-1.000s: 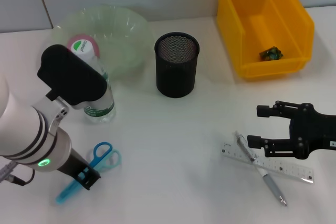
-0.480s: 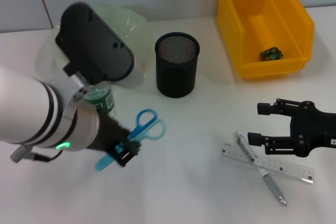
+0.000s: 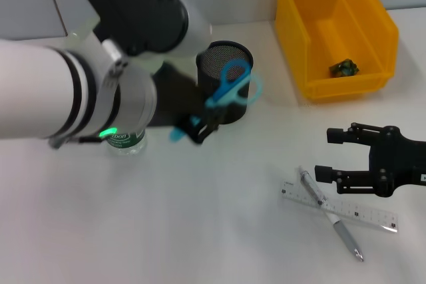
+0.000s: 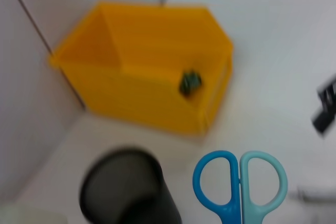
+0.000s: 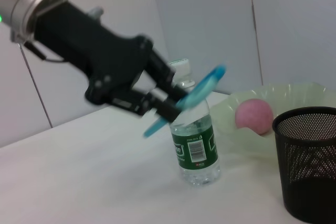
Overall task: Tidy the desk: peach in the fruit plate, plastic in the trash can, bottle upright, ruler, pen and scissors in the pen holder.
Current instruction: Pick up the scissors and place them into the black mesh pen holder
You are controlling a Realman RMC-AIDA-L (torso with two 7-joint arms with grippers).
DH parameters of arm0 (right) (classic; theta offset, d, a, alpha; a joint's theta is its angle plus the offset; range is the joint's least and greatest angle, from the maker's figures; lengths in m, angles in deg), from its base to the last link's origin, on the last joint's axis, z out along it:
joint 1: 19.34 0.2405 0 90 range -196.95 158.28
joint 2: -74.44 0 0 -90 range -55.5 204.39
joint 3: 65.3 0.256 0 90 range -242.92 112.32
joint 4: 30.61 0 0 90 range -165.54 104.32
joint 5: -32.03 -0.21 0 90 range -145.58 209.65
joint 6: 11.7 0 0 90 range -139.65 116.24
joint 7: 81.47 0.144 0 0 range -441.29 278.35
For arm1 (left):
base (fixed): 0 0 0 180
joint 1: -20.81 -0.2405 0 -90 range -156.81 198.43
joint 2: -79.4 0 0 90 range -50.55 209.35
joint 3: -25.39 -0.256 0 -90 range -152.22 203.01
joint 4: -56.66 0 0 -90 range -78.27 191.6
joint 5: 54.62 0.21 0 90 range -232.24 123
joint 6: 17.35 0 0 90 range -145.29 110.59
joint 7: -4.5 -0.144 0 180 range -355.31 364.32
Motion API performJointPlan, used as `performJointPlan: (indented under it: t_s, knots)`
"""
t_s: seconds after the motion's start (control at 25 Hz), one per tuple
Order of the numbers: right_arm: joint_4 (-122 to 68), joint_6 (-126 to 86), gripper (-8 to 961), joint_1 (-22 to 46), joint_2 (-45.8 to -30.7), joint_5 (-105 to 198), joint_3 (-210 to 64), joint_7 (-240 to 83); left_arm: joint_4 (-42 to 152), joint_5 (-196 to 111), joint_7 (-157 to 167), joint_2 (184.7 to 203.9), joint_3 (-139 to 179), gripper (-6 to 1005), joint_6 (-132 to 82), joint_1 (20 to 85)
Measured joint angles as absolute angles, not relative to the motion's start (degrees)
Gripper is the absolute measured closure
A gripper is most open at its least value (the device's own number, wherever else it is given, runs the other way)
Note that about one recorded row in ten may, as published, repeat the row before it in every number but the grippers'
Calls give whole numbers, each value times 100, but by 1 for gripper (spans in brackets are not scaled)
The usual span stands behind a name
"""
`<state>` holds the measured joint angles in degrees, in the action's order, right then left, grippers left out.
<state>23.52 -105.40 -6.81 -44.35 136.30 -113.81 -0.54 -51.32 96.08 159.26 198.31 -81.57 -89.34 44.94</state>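
My left gripper is going to release the blue scissors inside the black mesh pen holder [image 3: 229, 58] [image 4: 125, 184], between the bottle and the yellow bin. The scissors are held in the air now.
My left gripper [image 3: 198, 126] is shut on the blades of the blue scissors [image 3: 228, 86] and holds them in the air. Their handles hang in front of the rim of the black mesh pen holder [image 3: 225, 63]. The left wrist view shows those scissors handles [image 4: 240, 184] beside the pen holder [image 4: 126, 195]. The bottle [image 5: 193, 145] stands upright. Beyond it, the peach [image 5: 254, 115] lies in the pale green fruit plate [image 5: 294, 98]. The ruler [image 3: 359, 214] and pen [image 3: 331, 215] lie crossed at front right. My right gripper [image 3: 329, 156] hovers open just above them.
A yellow bin [image 3: 336, 28] stands at the back right with a small piece of crumpled plastic [image 3: 344, 67] inside. My left arm covers most of the plate and the bottle [image 3: 126, 140] in the head view.
My left arm has lifted the scissors off the front left of the table and carried them back and right, up to the pen holder. The right gripper has stayed put.
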Motion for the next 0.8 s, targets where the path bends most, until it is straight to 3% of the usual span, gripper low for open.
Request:
performJointPlan:
  t_s: [0.64,0.8]
  knots:
    - [2432,-10532,120,-628,-4434,13667,-11382,83,-4448,8225,14235,19815,-8148,764,-6429,4240]
    - [2432,-10505,120,-608,-4430,13669,-11382,85,-3084,6709,12776,19824,-8150,760,-4861,4502]
